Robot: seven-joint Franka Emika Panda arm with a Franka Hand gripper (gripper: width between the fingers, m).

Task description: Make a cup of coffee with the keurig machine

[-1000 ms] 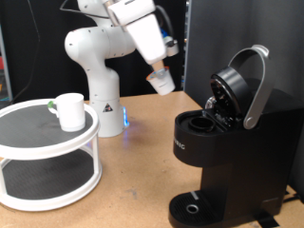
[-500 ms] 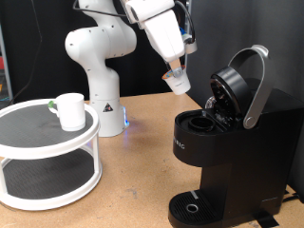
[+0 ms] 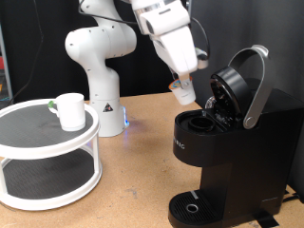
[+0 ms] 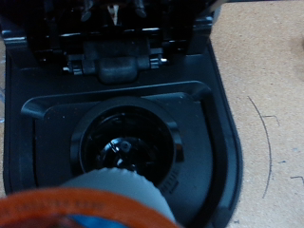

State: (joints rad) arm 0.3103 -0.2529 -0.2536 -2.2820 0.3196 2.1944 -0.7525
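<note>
Next, my gripper lets go of the white pod in the open round pod chamber (image 3: pixel 201 123) (image 4: pixel 127 148) of the black keurig machine.
The black keurig machine (image 3: pixel 228 157) stands at the exterior view's right with its silver-handled lid (image 3: pixel 249 85) raised. Its round pod chamber (image 4: pixel 128 144) is open and empty. My gripper (image 3: pixel 183 87) hangs just above and to the left of the chamber, shut on a small white pod (image 3: pixel 181 93). The pod's white body and orange rim fill the near edge of the wrist view (image 4: pixel 114 201). The white cup (image 3: pixel 68 109) with a greenish handle stands on the top tier of a white round stand (image 3: pixel 38 142) at the exterior view's left.
The white robot base (image 3: pixel 100 66) stands behind the stand on a brown tabletop (image 3: pixel 142 166). The machine's drip base (image 3: pixel 195 207) is at the bottom. A dark wall lies behind.
The gripper with the pod has moved to the exterior view's right and down, from above the table's middle to just over the machine's open chamber. The cup and machine have not moved.
</note>
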